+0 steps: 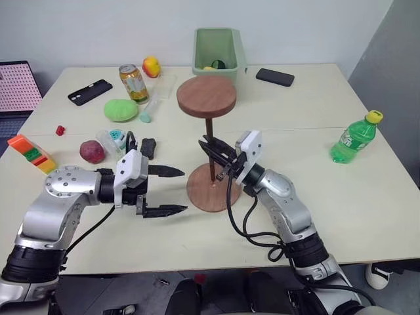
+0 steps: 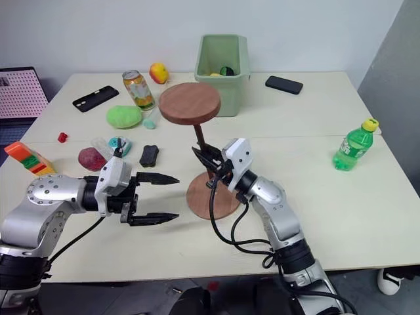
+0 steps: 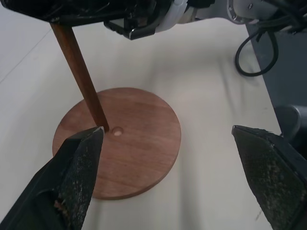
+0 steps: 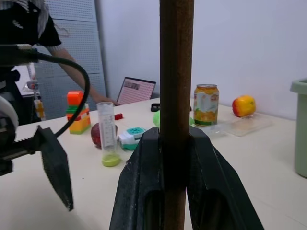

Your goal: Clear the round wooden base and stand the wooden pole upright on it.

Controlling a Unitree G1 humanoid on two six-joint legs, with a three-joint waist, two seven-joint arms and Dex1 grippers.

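Next, my right gripper lets go of the wooden pole upright in the small center hole of the round wooden base [image 1: 213, 184].
The round wooden base [image 1: 203, 197] lies flat on the table in front of me, with nothing on it but the pole's tip. The wooden pole [image 1: 210, 141] stands nearly upright over it, its fixed disc [image 1: 207, 96] at the top. In the left wrist view the pole's lower end [image 3: 98, 117] meets the base [image 3: 139, 158] just beside the small centre hole [image 3: 116, 130]. My right gripper [image 1: 215, 152] is shut on the wooden pole at mid-height; its fingers [image 4: 144, 167] clamp the pole [image 4: 176, 72]. My left gripper [image 1: 184, 190] hovers open, left of the base, with nothing between its fingers [image 3: 72, 182].
A green bin [image 1: 218, 51] stands at the back. A can [image 1: 134, 83], a green lump [image 1: 121, 109], a tube [image 1: 147, 110], a red fruit [image 1: 92, 151] and a black piece [image 1: 148, 147] lie to the left. A green bottle [image 1: 354, 138] stands on the right. A person's arm [image 4: 72, 62] reaches over the far table.
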